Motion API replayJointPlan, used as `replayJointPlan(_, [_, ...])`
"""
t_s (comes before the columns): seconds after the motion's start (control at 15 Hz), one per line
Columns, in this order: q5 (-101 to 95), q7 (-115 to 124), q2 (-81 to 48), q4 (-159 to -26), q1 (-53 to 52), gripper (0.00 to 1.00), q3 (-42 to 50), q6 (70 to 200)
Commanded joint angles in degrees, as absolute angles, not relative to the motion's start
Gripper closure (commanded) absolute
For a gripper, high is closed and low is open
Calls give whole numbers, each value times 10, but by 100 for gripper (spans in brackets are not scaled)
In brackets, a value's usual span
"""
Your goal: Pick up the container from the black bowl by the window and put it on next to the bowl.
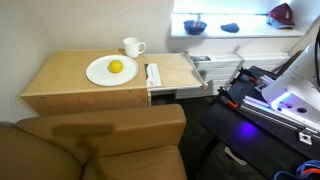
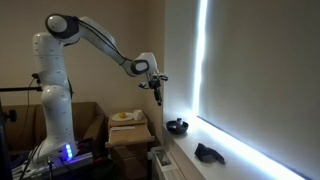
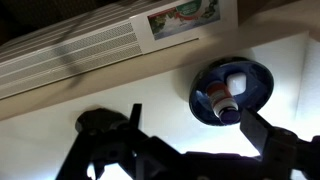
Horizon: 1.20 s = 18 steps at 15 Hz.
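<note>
The container is inside the black bowl by the window. I need to close my gripper on the dark end of the container (image 1: pixel 197 21) (image 3: pixel 229 114), just past its reddish band.
The black bowl (image 3: pixel 255 95) sits on the white sill below the window (image 2: pixel 250 80). It also shows in both exterior views (image 1: pixel 195 27) (image 2: pixel 177 126). The container (image 3: pixel 222 98) stands upright inside the bowl; it is a small bottle with a reddish band and a dark purple cap. My gripper (image 3: pixel 193 128) is open and empty, with its fingers apart. It (image 2: pixel 158 95) hangs well above the sill, up and to the side of the bowl. In the wrist view one finger is just below the bowl's rim. Nothing is held.
A flat dark oval thing (image 1: pixel 230 28) (image 2: pixel 208 153) and a red pointed object (image 1: pixel 282 14) lie further along the sill. A vented unit (image 3: pixel 70 50) runs under the sill. A wooden table (image 1: pixel 60 75) holds a plate with a lemon (image 1: pixel 115 67) and a white mug (image 1: pixel 132 47).
</note>
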<state>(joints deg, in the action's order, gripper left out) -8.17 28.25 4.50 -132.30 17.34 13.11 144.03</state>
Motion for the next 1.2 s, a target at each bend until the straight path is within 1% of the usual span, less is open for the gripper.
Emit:
replayJointPlan(0.0, [-57, 391, -65, -1230, 165, 0, 131, 1477])
replayJointPlan(0.07, [-69, 433, -92, -1205, 159, 0, 137, 1488])
replayJointPlan(0.2, [-64, 506, -138, -1150, 138, 0, 145, 1468])
replayJointPlan(0.33, [0, 462, -157, -1111, 138, 0, 132, 1405])
replayJointPlan(0.4, [-31, 472, -132, -1160, 130, 0, 148, 1454])
replayJointPlan(0.6, [-7, 471, -156, -1121, 123, 0, 145, 1424])
replayJointPlan(0.73, [-28, 412, -150, -1145, 127, 0, 142, 1461])
replayJointPlan(0.93, [80, 259, -192, -1116, 187, 0, 68, 1469])
replayJointPlan(1.0, [107, 218, -212, -1098, 165, 0, 93, 1460])
replayJointPlan(1.13, [87, 225, -253, -1066, 151, 0, 113, 1454])
